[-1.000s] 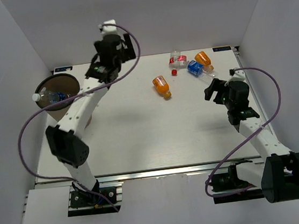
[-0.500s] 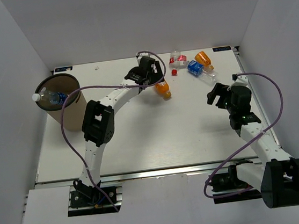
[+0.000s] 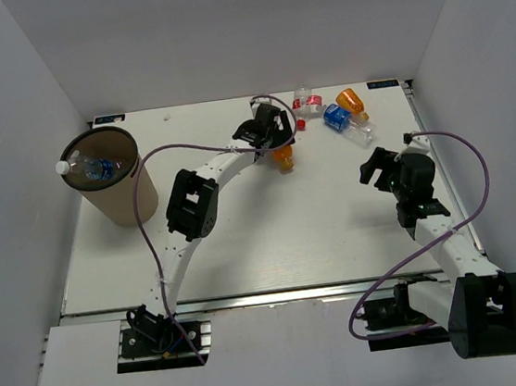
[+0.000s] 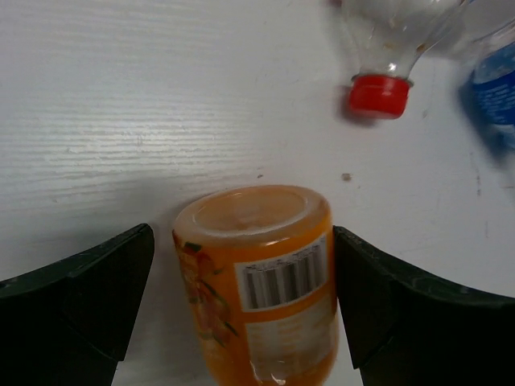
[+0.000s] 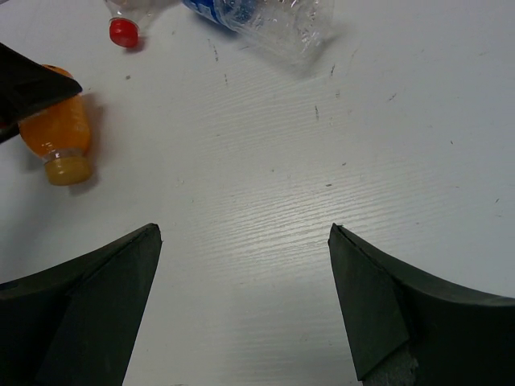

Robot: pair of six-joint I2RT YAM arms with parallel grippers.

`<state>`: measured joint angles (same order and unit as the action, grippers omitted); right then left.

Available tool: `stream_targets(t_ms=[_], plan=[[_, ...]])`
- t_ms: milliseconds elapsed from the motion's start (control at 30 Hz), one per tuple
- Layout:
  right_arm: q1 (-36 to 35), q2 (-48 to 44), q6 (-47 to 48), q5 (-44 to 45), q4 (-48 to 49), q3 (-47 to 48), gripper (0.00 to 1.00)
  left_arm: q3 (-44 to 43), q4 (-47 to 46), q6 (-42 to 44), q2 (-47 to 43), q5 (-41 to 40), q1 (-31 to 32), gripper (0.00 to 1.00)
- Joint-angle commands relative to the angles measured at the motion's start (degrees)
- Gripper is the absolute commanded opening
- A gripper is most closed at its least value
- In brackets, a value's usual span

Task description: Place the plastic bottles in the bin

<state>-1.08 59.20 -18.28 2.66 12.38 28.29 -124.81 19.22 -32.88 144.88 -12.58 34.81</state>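
Note:
My right gripper will go to the blue-labelled bottle next and grip its clear bottom end (image 3: 360, 132) (image 5: 296, 27), the end away from the white cap.
An orange bottle (image 3: 282, 158) lies on its side mid-table. My left gripper (image 3: 273, 135) is open and straddles it; in the left wrist view the orange bottle (image 4: 257, 273) lies between the fingers, the right finger against it and a gap on the left. A clear red-capped bottle (image 3: 307, 104), a blue-labelled bottle (image 3: 337, 118) and a second orange bottle (image 3: 350, 100) lie at the back right. The brown bin (image 3: 115, 186) stands at the left with a bottle (image 3: 92, 167) inside. My right gripper (image 3: 378, 166) is open and empty over bare table (image 5: 243, 233).
White walls close in the table on the left, back and right. The purple cables loop beside both arms. The right wrist view shows the orange bottle (image 5: 60, 133), a red cap (image 5: 123, 30) and the blue-labelled bottle (image 5: 257, 12) ahead.
My left arm has swung from beside the bin across to the mid-table orange bottle and set its open fingers around it. My right arm shifted slightly.

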Motion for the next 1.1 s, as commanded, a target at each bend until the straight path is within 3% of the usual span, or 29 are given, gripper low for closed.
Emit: stream_targets(t_ms=[0,67,133,167,200,300,433,700,833,1000,1067], plan=[[0.5,-0.7,-0.4,0.5,3.3,-0.2,0.89,-2.5,2.0,1.2,-0.9,0.1,0.7,0.98],[0.4,-0.7,-0.7,0.4,3.3,-0.1,0.89,-1.4,2.0,1.6,-1.3,0.7,0.7,0.98],[0.5,-0.7,-0.9,0.2,3.4,-0.1,0.89,-0.5,1.9,1.8,-1.7,1.1,0.7,0.92],[0.5,-0.6,-1.1,0.2,3.4,-0.3,0.89,0.4,1.4,1.9,-2.6,1.0,0.7,0.86],[0.5,-0.6,-1.1,-0.4,3.4,-0.3,0.89,0.8,1.2,2.2,-3.0,0.5,0.7,0.69],[0.5,-0.8,-1.1,-0.5,3.4,-0.3,0.89,0.5,1.4,3.8,-5.7,0.1,0.7,0.38],[0.4,-1.4,-0.7,-1.2,3.5,-0.5,0.89,0.5,2.9,9.7,-13.0,-4.5,0.1,0.24],[0.4,-0.8,-0.2,-4.8,4.4,-0.6,0.89,18.6,-3.3,15.4,-41.0,-4.0,-11.0,0.22],[0.5,-0.8,0.1,-4.9,4.2,-0.5,0.89,25.8,-4.7,21.2,-55.9,-16.2,-15.5,0.25],[0.4,-0.9,0.0,-4.9,4.0,-0.3,0.89,33.6,-4.7,21.0,-63.9,-32.5,-23.2,0.25],[0.5,-0.6,-0.1,-5.3,4.1,-0.1,0.89,34.7,-2.3,18.0,-65.3,-32.6,-29.1,0.25]])
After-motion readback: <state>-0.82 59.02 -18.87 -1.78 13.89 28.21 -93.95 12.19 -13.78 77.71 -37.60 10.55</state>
